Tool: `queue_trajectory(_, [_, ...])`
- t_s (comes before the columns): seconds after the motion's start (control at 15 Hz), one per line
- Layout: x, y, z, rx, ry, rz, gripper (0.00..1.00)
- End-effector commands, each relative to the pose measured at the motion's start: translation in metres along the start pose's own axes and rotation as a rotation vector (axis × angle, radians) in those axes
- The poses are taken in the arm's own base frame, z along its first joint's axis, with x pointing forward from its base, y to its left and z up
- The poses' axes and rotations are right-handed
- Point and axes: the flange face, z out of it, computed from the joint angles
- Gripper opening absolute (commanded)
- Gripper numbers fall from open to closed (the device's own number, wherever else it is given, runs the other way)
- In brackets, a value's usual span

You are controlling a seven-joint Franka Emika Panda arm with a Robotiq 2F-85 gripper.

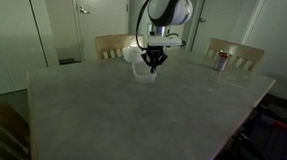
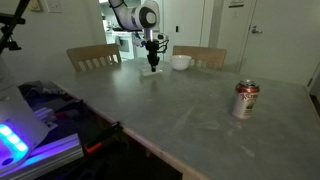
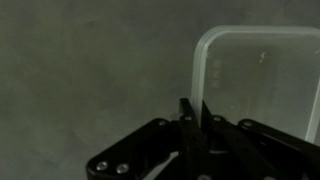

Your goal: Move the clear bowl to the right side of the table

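Note:
Next, I need to move the clear bowl across the grey table (image 1: 199, 58), close beside the small metallic can; it's too early to open my gripper and let go.
The clear bowl (image 3: 255, 80) is a squarish see-through container with a thick rim; in the wrist view it fills the upper right. My gripper (image 3: 193, 118) is shut on the bowl's left rim, which runs between the two fingers. In both exterior views the gripper (image 1: 156, 61) (image 2: 153, 62) hangs over the far part of the grey table (image 1: 131, 119) (image 2: 170, 120). The bowl (image 1: 144, 73) (image 2: 150, 73) is faint beneath it, at or just above the tabletop.
An opaque white round bowl (image 1: 132, 55) (image 2: 181, 62) sits close by the gripper at the table's far edge. A small metallic can (image 1: 222, 61) (image 2: 246, 100) stands apart. Wooden chairs (image 1: 235, 54) (image 2: 93, 56) line the far side.

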Motion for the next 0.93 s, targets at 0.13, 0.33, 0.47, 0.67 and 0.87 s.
queue_trajectory(0.13, [0.033, 0.067, 0.016, -0.006, 0.001, 0.259, 0.02])
queue_trajectory(0.33, [0.049, 0.106, 0.02, 0.001, 0.014, 0.407, 0.02])
queue_trajectory(0.47, [0.056, 0.127, 0.02, 0.011, 0.016, 0.497, 0.02])
queue_trajectory(0.67, [0.06, 0.126, 0.006, 0.009, 0.014, 0.477, 0.08])
queue_trajectory(0.87, [0.062, 0.13, 0.006, 0.01, 0.014, 0.492, 0.08])
